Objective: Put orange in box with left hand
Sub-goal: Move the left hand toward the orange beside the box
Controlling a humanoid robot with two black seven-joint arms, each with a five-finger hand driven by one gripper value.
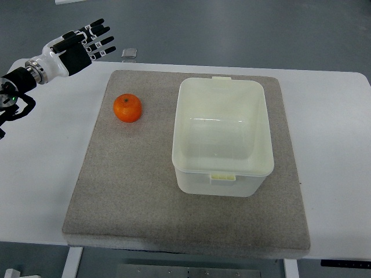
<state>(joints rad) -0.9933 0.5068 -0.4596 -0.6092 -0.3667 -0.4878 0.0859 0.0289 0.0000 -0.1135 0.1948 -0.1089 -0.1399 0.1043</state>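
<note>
The robot's left gripper will close on the sides of the orange [127,108], with its thumb at the orange's near side and its fingers at the orange's far side.
An orange [127,108] sits on the grey mat [133,191], left of a white plastic box [223,135] that stands empty with no lid. My left hand [87,41] hovers at the upper left, beyond the table's far edge, up and left of the orange and well apart from it. Its fingers [99,40] are stretched out and spread, holding nothing. The right hand does not show.
The mat lies on a white table [333,121]. A small grey square object [129,54] rests at the table's far edge, just right of my left hand. Grey floor lies beyond the table.
</note>
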